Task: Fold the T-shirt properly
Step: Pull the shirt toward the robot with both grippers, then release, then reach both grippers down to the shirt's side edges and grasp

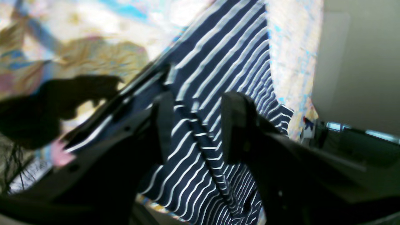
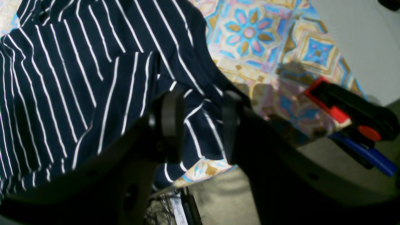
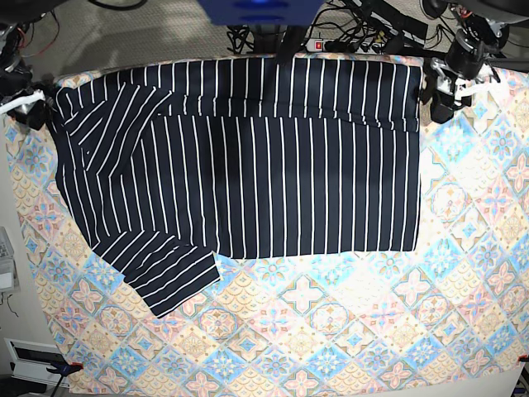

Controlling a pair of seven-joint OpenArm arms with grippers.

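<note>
I should move my left gripper next to the T-shirt's far corner [image 3: 411, 246], away from the sleeve that sticks out, and close it there.
The dark navy pinstriped T-shirt [image 3: 273, 182] lies flat on the table, its far strip folded over along the back edge and one sleeve sticking out at the front left. My left gripper [image 3: 438, 98] hangs at the shirt's far right corner. In the left wrist view it [image 1: 197, 125] is open, and a seam of the T-shirt [image 1: 218, 56] shows in the gap below. My right gripper [image 3: 35, 112] sits at the shirt's far left corner. Seen from the right wrist it [image 2: 200, 125] is open over the edge of the T-shirt [image 2: 78, 78], gripping nothing.
A pastel diamond-tile tablecloth [image 3: 331, 331] covers the table. A red and black clamp [image 2: 343, 109] grips the table edge near my right gripper. Another clamp [image 3: 64, 368] sits at the front left corner. Cables and a power strip [image 3: 331, 43] lie behind the table.
</note>
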